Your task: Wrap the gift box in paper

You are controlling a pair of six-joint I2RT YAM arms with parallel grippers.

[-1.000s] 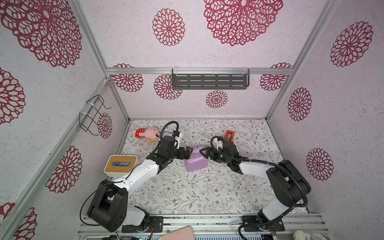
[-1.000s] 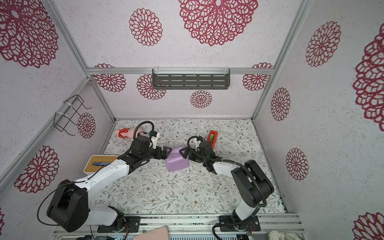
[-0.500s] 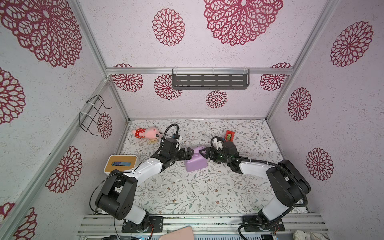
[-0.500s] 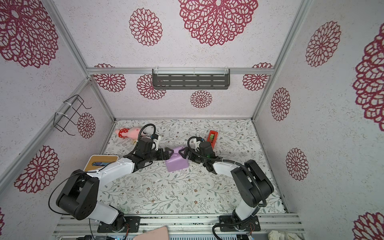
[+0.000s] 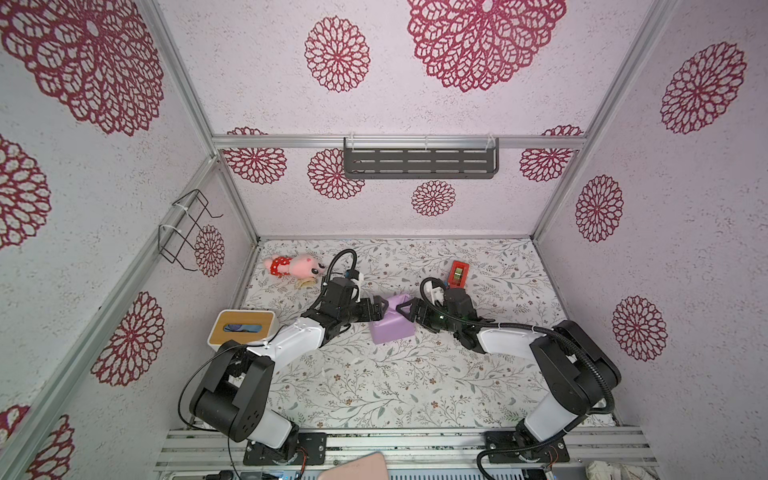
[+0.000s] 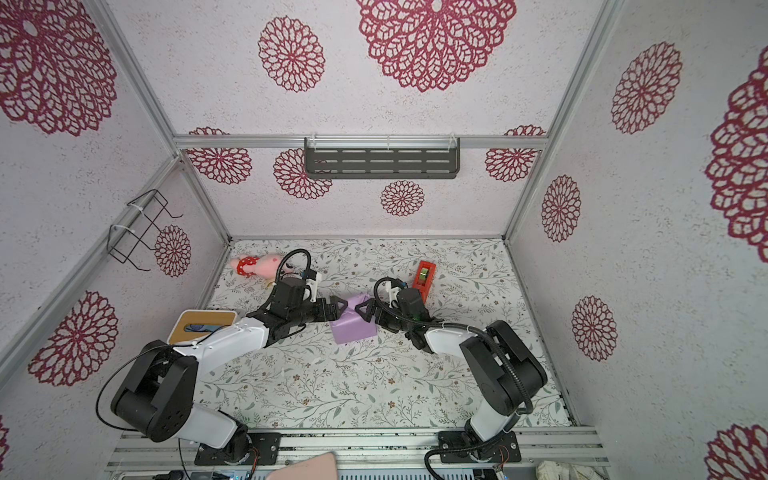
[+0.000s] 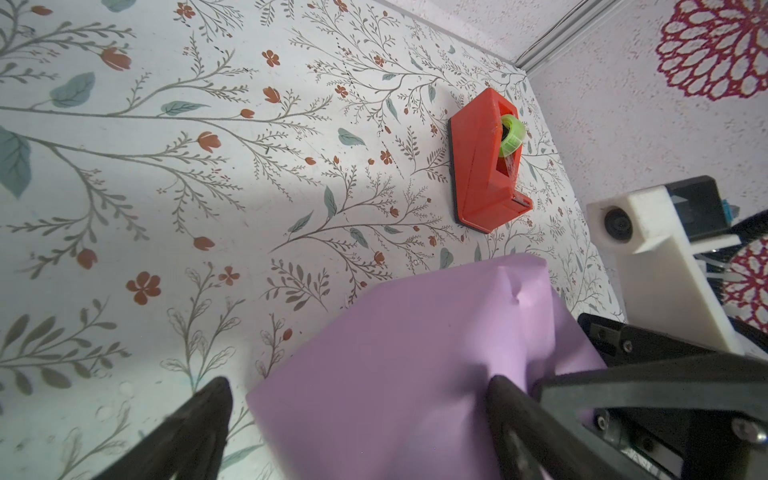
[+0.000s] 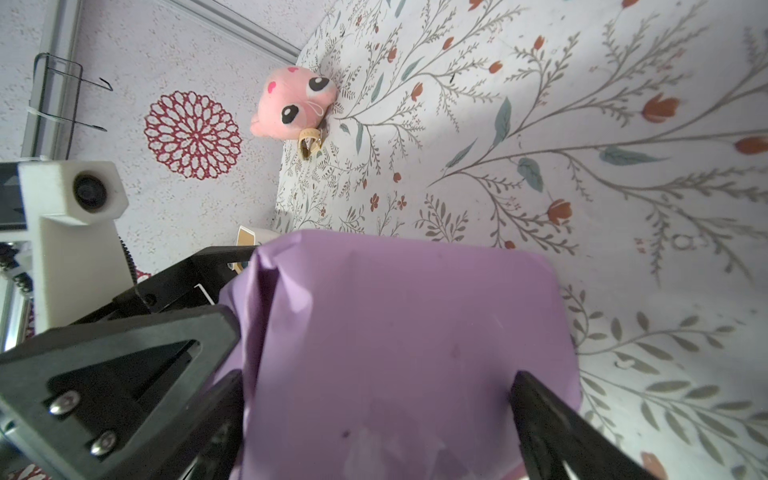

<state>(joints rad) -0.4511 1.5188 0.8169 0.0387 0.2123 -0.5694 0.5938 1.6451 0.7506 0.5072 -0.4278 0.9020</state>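
Note:
My right gripper is to head next to the red tape dispenser, where it should close on the tape strip (image 5: 456, 283) at the near side of the green roll.
The paper (image 5: 392, 328) (image 6: 353, 330) shows its lilac face, folded into a squarish parcel mid-table. The gift box is hidden under it. My left gripper (image 5: 380, 308) (image 6: 338, 308) stands open at the parcel's left top edge. My right gripper (image 5: 405, 309) (image 6: 363, 309) stands open at its right top edge, and the two nearly meet tip to tip. In the left wrist view the left gripper (image 7: 357, 415) straddles a corner of the paper (image 7: 395, 374); one finger rests on it, the other is clear of it. In the right wrist view the right gripper (image 8: 380, 407) spans the paper (image 8: 395, 332).
A red tape dispenser (image 5: 458, 274) (image 7: 482, 166) stands behind the right gripper. A pink plush toy (image 5: 295, 266) (image 8: 291, 104) lies at the back left. A white tissue box with a wooden top (image 5: 241, 328) sits by the left wall. A dark shelf (image 5: 419, 162) hangs on the back wall.
The left arm's shoulder and elbow have swung inward, with its gripper staying at the parcel's left edge. The right arm and the parcel have hardly moved.

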